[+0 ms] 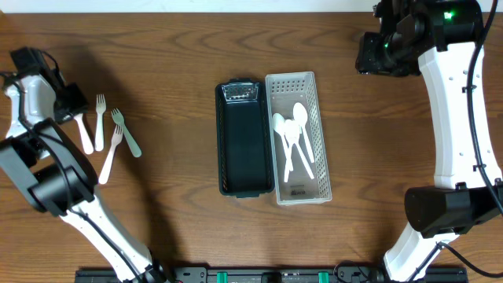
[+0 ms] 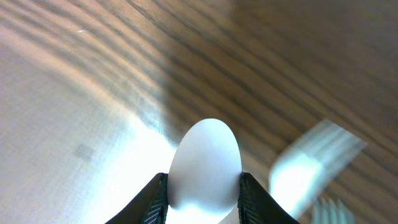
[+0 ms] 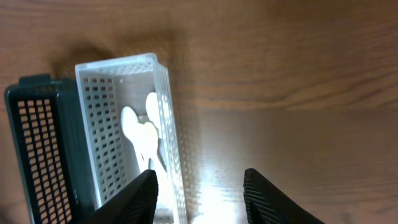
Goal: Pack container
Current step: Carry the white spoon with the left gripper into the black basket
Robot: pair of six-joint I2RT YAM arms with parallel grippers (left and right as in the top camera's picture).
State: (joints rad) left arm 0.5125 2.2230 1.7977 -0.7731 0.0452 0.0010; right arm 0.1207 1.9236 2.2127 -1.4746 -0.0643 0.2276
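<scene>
Next, I lay the white utensil lengthwise on the middle of the dark green basket's bottom [image 1: 236, 141] with my left gripper. The utensil is now held low over the table.
A dark green basket [image 1: 244, 141] and a white slotted basket [image 1: 299, 135] stand side by side at mid-table. The white one holds several white spoons [image 1: 292, 134]; the dark one looks empty. At the far left lie a white fork [image 1: 100, 122], a green fork [image 1: 126, 132] and another white fork [image 1: 110, 157]. My left gripper [image 1: 73, 106] is shut on the rounded end of a white utensil [image 1: 84, 135], which also shows in the left wrist view [image 2: 205, 155], low over the table. My right gripper [image 3: 199, 177] is open and empty, right of the white basket [image 3: 118, 124].
The right arm [image 1: 452, 94] runs down the right side of the table. The left arm's base [image 1: 181, 276] stands at the lower left. In the right wrist view the dark basket [image 3: 37, 143] lies left of the white one. A blurred fork [image 2: 311, 162] lies beside the held utensil.
</scene>
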